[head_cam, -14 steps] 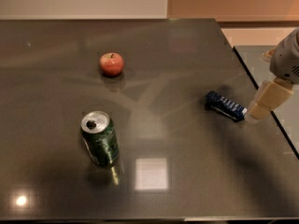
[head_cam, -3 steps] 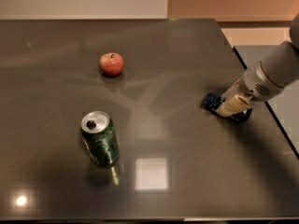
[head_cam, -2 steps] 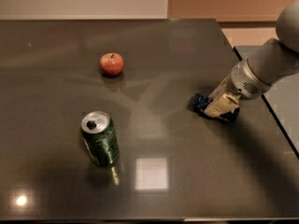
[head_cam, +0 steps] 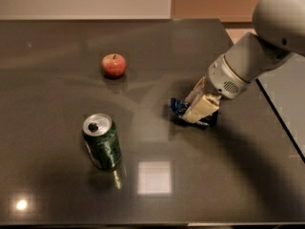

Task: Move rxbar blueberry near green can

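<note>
My gripper is going to let go of the rxbar blueberry close beside the green can, just behind the bright square reflection on the table [head_cam: 148, 144].
The rxbar blueberry [head_cam: 177, 106] is a small dark blue bar right of the table's centre; both its ends show from under the gripper. My gripper [head_cam: 200, 110], with cream fingers, comes in from the right on the grey arm and is shut on the bar, low over the tabletop. The green can [head_cam: 101, 142] stands upright at the front left with its silver top showing. It is about a can's height to the left of the bar and somewhat nearer the front.
A red apple [head_cam: 114, 65] sits at the back left of the dark glossy table [head_cam: 152, 194]. The table's right edge [head_cam: 281, 123] runs diagonally behind the arm, with lighter floor beyond. A wall lies along the back.
My gripper came down on the bar near the right edge and has since carried it leftward toward the table's centre, closer to the can. The can and the apple have not moved.
</note>
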You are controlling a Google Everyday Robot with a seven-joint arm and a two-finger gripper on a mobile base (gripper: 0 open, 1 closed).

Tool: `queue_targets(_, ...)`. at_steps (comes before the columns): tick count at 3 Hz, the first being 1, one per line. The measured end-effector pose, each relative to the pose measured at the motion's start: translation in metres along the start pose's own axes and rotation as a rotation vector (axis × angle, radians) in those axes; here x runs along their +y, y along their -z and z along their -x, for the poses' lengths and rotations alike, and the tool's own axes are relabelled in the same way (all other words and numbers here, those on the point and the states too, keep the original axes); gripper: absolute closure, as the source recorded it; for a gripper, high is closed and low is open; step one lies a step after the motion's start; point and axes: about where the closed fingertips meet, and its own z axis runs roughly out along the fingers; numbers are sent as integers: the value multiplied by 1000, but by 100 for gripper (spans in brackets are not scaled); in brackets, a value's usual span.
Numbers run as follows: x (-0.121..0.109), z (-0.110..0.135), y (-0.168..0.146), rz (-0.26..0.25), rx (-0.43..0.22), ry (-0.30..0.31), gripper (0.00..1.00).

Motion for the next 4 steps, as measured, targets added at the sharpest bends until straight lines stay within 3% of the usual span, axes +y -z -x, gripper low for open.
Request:
queue_targets(3,70,58,-43,138,-15,169,100)
queue_targets(4,88,68,-56,162,-4,204,82)
